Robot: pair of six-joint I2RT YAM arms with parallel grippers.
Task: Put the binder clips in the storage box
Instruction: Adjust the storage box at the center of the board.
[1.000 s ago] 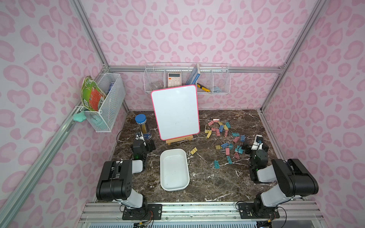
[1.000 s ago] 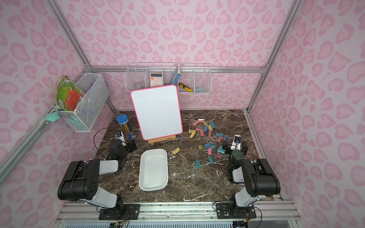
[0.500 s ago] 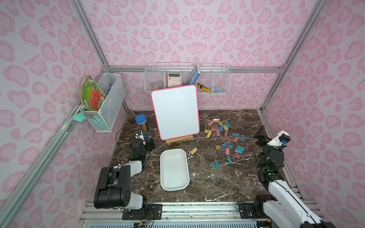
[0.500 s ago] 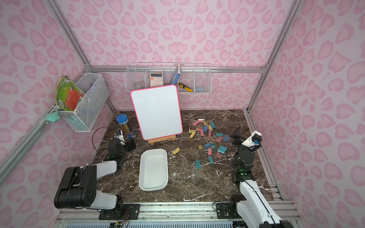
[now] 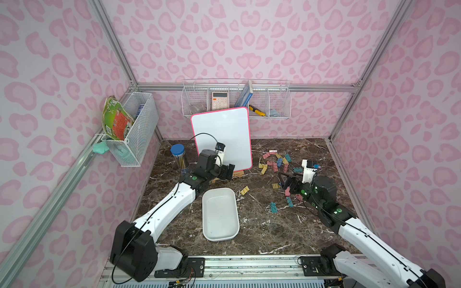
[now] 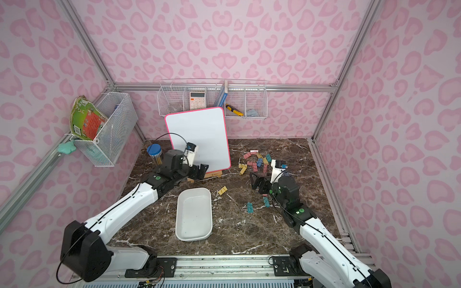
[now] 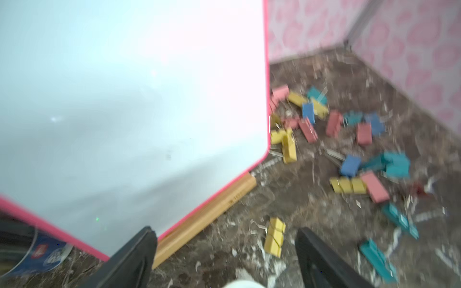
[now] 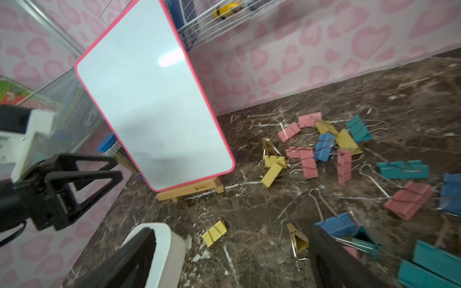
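Next, I close my right gripper on a wire handle of the teal binder clip (image 5: 273,207) at the pile's near edge, the teal one nearest the storage box.
Several pastel binder clips (image 5: 274,163) lie scattered on the right half of the marble table, seen in both top views (image 6: 255,162). One yellow clip (image 5: 244,190) lies alone beside the white storage box (image 5: 219,217), which holds nothing. My left gripper (image 5: 228,172) hovers open in front of the whiteboard's foot. In the left wrist view that yellow clip (image 7: 274,237) lies below the open left gripper (image 7: 225,230). My right gripper (image 5: 285,180) hangs open over the near side of the clip pile. The right wrist view shows the box's corner (image 8: 169,239) by one finger.
A pink-framed whiteboard (image 5: 222,139) stands on a wooden easel (image 8: 189,190) behind the box. A blue-lidded pencil jar (image 5: 178,157) stands to its left. White wire baskets hang on the back wall (image 5: 237,104) and the left wall (image 5: 134,129).
Both arms have risen from their rest at the front and stretched over the table: the left one to the whiteboard's foot, the right one to the clip pile.
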